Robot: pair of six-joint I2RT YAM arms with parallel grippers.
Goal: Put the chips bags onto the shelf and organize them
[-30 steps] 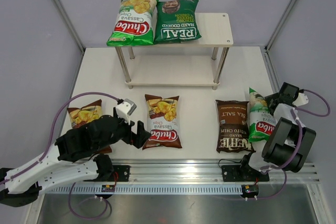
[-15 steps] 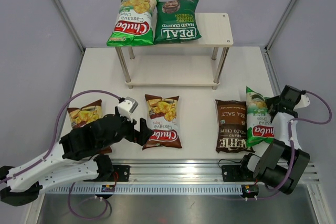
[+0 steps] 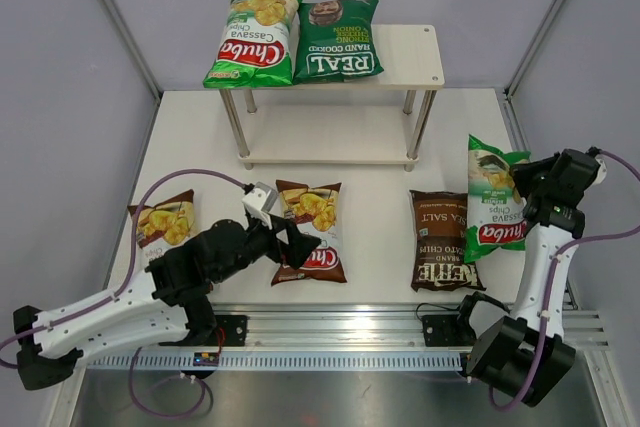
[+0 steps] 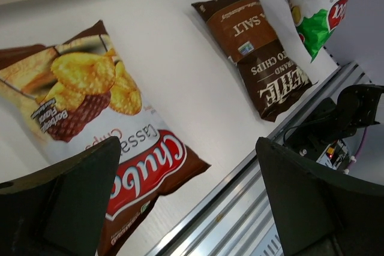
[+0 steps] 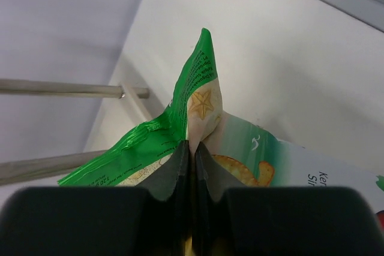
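I will close my left gripper on the lower side edge (image 3: pixel 468 239) (image 4: pixel 301 31) of the second light-green Chuba bag, opposite the edge of the bag that my right gripper holds.
The shelf (image 3: pixel 412 59) stands at the back with a light-green Chuba bag (image 3: pixel 252 39) and the dark-green REAL bag (image 3: pixel 338 39) on its top board. My right gripper (image 3: pixel 537 190) is shut on the edge of the second light-green Chuba bag (image 3: pixel 495 205) and holds it up at the right; the pinch shows in the right wrist view (image 5: pixel 192 148). The Kettle bag (image 3: pixel 443 239) lies flat beside it. My left gripper (image 3: pixel 300 245) is open over the lower end of a brown Chuba bag (image 3: pixel 312 222), also seen in the left wrist view (image 4: pixel 90 118). Another brown Chuba bag (image 3: pixel 160 220) lies at the left.
The shelf's lower board (image 3: pixel 330 137) is bare. A metal rail (image 3: pixel 400 322) runs along the table's near edge. Shelf legs (image 5: pixel 60 88) show in the right wrist view. Grey walls close in on both sides.
My right arm has lifted the light-green Chuba bag off the table and carried it back and up. My left gripper has moved right, over the middle brown Chuba bag.
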